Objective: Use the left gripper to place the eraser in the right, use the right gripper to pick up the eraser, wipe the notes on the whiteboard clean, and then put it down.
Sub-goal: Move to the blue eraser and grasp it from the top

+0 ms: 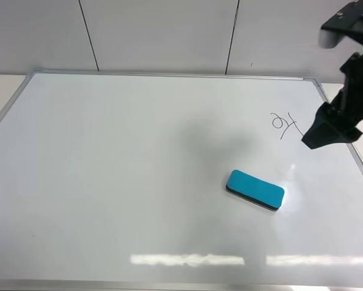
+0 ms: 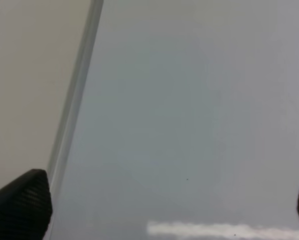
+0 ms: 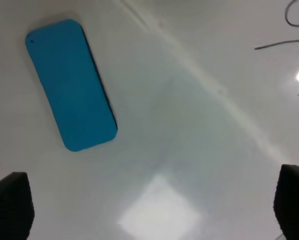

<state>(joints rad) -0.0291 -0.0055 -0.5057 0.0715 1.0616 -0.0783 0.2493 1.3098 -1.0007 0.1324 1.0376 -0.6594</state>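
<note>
My right gripper will close around the middle of the teal-blue eraser [image 1: 255,188] [image 3: 72,86], so that one finger lies along each of the eraser's two long sides.
The teal-blue eraser [image 1: 255,189] lies flat on the whiteboard [image 1: 139,157], right of centre. It also shows in the right wrist view [image 3: 70,85]. The notes [image 1: 284,124], a small black scribble, are on the board beyond the eraser; part of them shows in the right wrist view [image 3: 282,44]. My right gripper [image 1: 318,136] hovers above the board's right side, beside the notes, open and empty [image 3: 150,202]. My left gripper [image 2: 162,205] is out of the exterior view; its wrist view shows it open and empty above the board near the silver frame [image 2: 74,100].
A beige table surface [image 2: 24,75] lies outside the board's frame. A pale panelled wall [image 1: 163,33] stands behind the board. Light glare [image 1: 187,260] shows near the board's front edge.
</note>
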